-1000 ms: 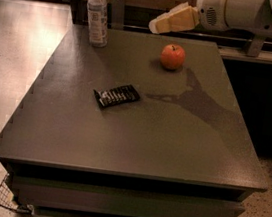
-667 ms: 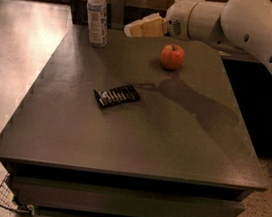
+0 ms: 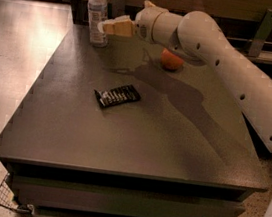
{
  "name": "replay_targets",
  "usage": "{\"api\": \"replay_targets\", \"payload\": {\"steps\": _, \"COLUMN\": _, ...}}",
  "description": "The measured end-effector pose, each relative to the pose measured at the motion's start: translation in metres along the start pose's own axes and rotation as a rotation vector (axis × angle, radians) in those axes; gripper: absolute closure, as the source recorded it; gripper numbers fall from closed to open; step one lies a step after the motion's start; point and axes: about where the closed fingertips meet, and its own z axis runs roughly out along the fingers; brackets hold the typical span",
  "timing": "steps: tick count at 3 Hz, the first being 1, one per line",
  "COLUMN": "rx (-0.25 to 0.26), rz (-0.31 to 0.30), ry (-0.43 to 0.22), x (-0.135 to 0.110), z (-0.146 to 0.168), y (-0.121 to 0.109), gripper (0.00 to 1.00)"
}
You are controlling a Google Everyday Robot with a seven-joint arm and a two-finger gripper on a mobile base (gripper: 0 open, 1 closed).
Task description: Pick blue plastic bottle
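The blue plastic bottle has a pale label [image 3: 97,12] around its middle, well below its white cap. My gripper needs to go there next and close on it.
The blue plastic bottle [image 3: 97,13] stands upright at the table's far left corner, clear bluish with a white cap and a pale label. My gripper [image 3: 113,26] reaches in from the right on a white arm. Its tan fingers [image 3: 121,27] hover just right of the bottle at label height, above the table. I see no firm hold on the bottle.
An orange apple [image 3: 172,61] sits behind my wrist at the far middle, partly hidden by the arm. A black snack packet [image 3: 117,96] lies flat near the middle of the dark table [image 3: 136,146]. Light floor lies left of the table.
My arm has swung left across the table's far side, from above the apple to right beside the bottle. The bottle, the apple and the packet have not moved.
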Motion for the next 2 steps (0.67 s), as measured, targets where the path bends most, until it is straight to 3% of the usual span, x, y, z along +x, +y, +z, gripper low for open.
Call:
{"api": "replay_targets", "payload": {"steps": 1, "rx": -0.019, "rz": 0.030, "ry": -0.018, "x": 0.015, "z": 0.044, "y": -0.007, "gripper": 0.00}}
{"api": "replay_targets", "payload": {"steps": 2, "rx": -0.033, "rz": 0.050, "ry": -0.021, "x": 0.024, "z": 0.068, "y": -0.010, "gripper": 0.00}}
